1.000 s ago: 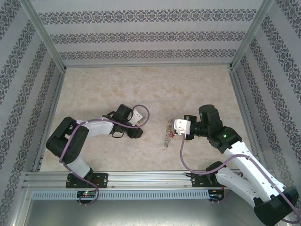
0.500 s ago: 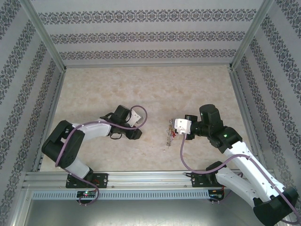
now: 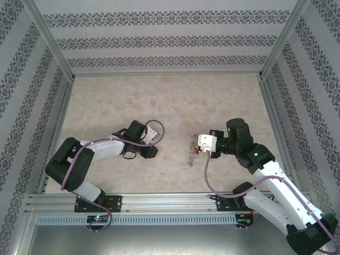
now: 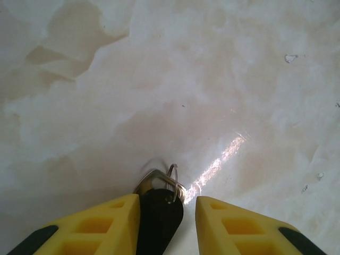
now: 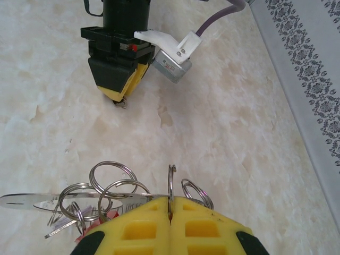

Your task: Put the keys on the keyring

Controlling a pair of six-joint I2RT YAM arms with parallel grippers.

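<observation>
Next, I open my left gripper, as the key's black head lies slanted against one of its fingers, then line up with the key and pinch its silver ring (image 4: 175, 182).
My left gripper (image 4: 168, 204) is low over the table, part open around the key (image 4: 159, 210). The key's black head rests against the left finger, with a narrow gap beside the right one. A small silver ring (image 4: 173, 180) hangs from its hole. From above, the left gripper (image 3: 151, 151) covers the key. My right gripper (image 5: 170, 201) is shut on the keyring's wire (image 5: 171, 183), which stands up edge-on between the pads. Several small rings (image 5: 111, 178) and a flat silvery piece (image 5: 32, 201) are strung to its left. The keyring (image 3: 190, 153) dangles left of the right gripper (image 3: 197, 150). The left gripper (image 5: 120, 85) faces it from farther off.
Aluminium rails (image 3: 159, 202) run along the near edge. Patterned walls (image 3: 170, 42) enclose the marbled tabletop (image 3: 175, 101) on three sides. The right wall (image 5: 308, 85) runs close beside the right arm.
The left arm's elbow has sunk and its gripper has drawn slightly left, away from the keyring. The right gripper and keyring have shifted a touch to the right.
</observation>
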